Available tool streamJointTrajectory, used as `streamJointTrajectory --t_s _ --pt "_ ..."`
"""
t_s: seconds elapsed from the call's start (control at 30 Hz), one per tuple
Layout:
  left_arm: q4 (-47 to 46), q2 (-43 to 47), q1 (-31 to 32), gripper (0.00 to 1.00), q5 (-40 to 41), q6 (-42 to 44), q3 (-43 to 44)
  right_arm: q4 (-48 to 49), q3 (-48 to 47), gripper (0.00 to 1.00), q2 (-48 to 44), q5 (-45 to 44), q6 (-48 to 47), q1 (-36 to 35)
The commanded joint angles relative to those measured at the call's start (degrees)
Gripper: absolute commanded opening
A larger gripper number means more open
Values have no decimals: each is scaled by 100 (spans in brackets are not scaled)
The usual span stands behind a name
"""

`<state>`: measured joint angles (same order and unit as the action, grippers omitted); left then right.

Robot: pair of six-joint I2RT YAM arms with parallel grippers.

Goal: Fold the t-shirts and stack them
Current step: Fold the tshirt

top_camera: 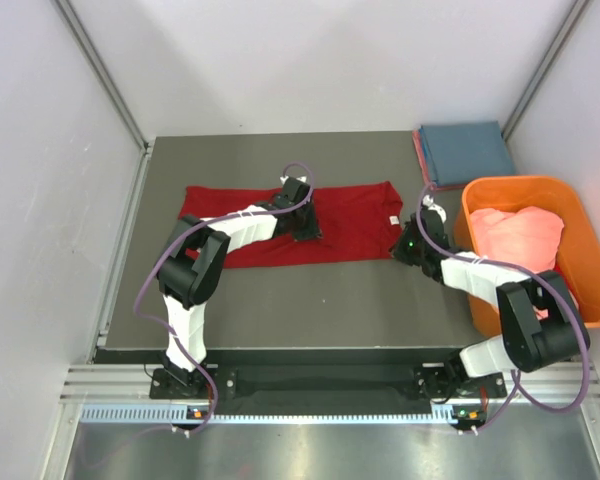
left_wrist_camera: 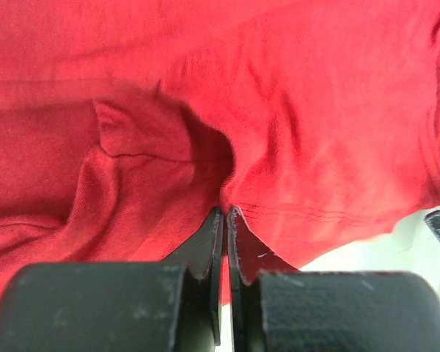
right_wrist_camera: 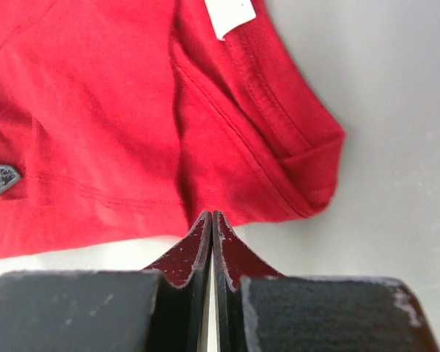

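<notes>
The lower layer's edge has my right gripper shut and empty above it, beside the upper layer's stitched corner, so next I open, move over and pinch that corner (right_wrist_camera: pixel 182 220) before folding.
A deep red t-shirt (top_camera: pixel 280 215) lies spread across the dark table, neck with small white label (top_camera: pixel 391 221) to the right. My left gripper (top_camera: pixel 302 226) is shut on the shirt's near hem at mid-length; in the left wrist view the cloth (left_wrist_camera: pixel 293 132) puckers at the closed tips (left_wrist_camera: pixel 225 210). My right gripper (top_camera: pixel 406 246) is shut and empty above the shirt's near edge by the right end; in the right wrist view the closed tips (right_wrist_camera: pixel 212 214) hold no cloth. A folded blue t-shirt (top_camera: pixel 465 150) lies at the back right. A salmon-pink t-shirt (top_camera: pixel 518 232) sits crumpled in the tub.
The orange plastic tub (top_camera: pixel 570 200) stands at the table's right edge, close to my right arm. A pink cloth edge (top_camera: pixel 418 155) shows under the blue shirt. Bare table (top_camera: pixel 310 300) lies in front of the red shirt. White walls enclose the table.
</notes>
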<state>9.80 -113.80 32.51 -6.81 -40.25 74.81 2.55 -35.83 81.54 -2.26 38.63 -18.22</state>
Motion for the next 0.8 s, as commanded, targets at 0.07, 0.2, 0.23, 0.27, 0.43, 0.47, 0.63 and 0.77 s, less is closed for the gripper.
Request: streamJointTrajectory --t_s 0.07,0.2,0.23,0.27,0.43,0.47,0.63,0.77 --pt "136 69 1 0 13 131 219 615 182 0 -296 -354 232 -59" --pt "311 33 1 0 30 140 315 616 103 0 -200 -398 180 -59" --pt "364 33 1 0 13 158 333 572 42 0 -165 -398 154 -59" --pt "391 51 1 0 4 193 368 554 7 0 -147 -398 127 -50" --pt "645 51 1 0 153 298 535 414 -414 0 37 23 -180 -59" --pt "680 25 1 0 162 324 596 370 -468 7 142 120 -189 -59" --pt "742 -37 1 0 171 360 632 238 -486 20 231 455 -58 -138" --pt "751 -28 1 0 180 360 597 159 -459 25 301 411 4 -208"
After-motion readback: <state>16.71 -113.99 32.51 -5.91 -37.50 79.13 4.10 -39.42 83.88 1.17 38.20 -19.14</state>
